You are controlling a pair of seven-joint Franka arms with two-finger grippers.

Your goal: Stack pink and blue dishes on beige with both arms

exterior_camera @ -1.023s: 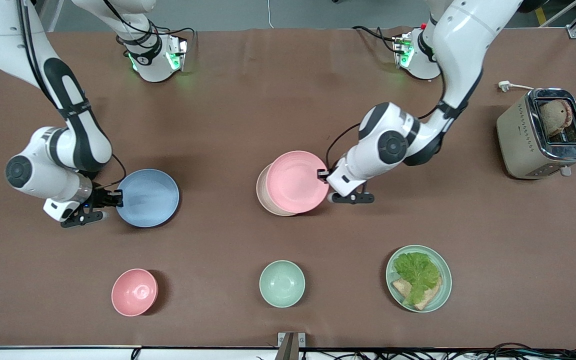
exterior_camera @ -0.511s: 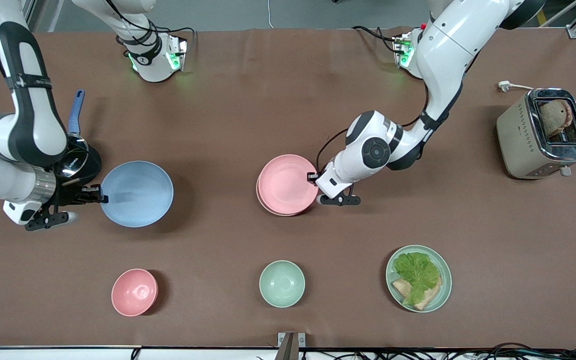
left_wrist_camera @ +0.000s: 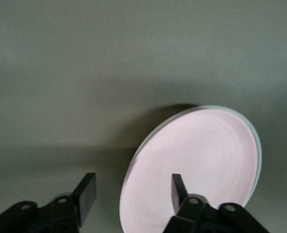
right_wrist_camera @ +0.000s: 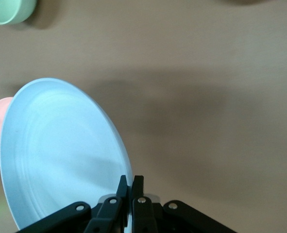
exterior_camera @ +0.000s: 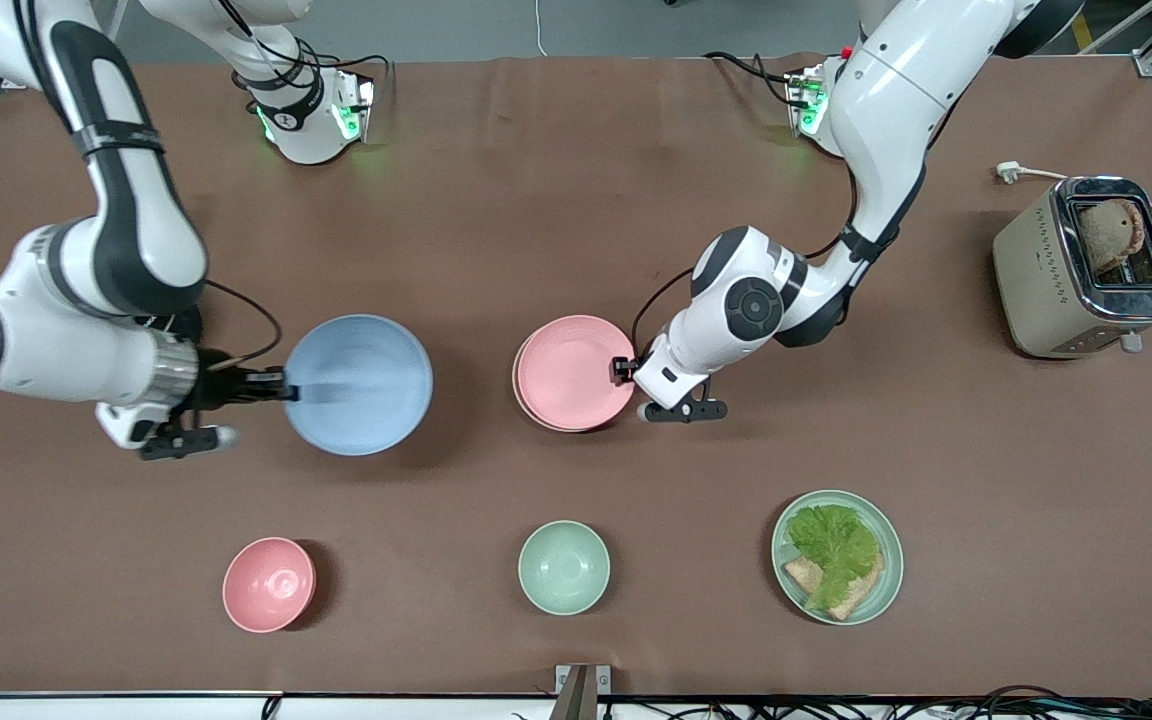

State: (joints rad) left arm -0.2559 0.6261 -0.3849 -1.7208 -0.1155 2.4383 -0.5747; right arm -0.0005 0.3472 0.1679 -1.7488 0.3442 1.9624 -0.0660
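Next, I release the blue plate with my right gripper on top of the pink plate (exterior_camera: 575,370), centred over the pink plate's top.
The pink plate (exterior_camera: 573,372) lies on the beige plate (exterior_camera: 520,398), of which only a thin rim shows beneath it. My left gripper (exterior_camera: 624,368) is open at the pink plate's (left_wrist_camera: 196,165) rim on the side toward the left arm's end. One finger is over the plate and the other outside it, so the left gripper (left_wrist_camera: 132,191) straddles the edge. My right gripper (exterior_camera: 284,388) is shut on the rim of the blue plate (exterior_camera: 358,385). It holds that plate level above the table, between the right arm's end and the stack. The right wrist view shows the right gripper (right_wrist_camera: 132,187) pinching the blue plate's (right_wrist_camera: 60,150) edge.
Near the front camera sit a pink bowl (exterior_camera: 269,585), a small green bowl (exterior_camera: 564,567), and a pale green plate (exterior_camera: 886,590) with lettuce and toast. A toaster (exterior_camera: 1086,265) with bread stands at the left arm's end.
The right gripper lifted the blue plate and carried it toward the stack. The pink plate came down from an offset position to lie squarely on the beige plate.
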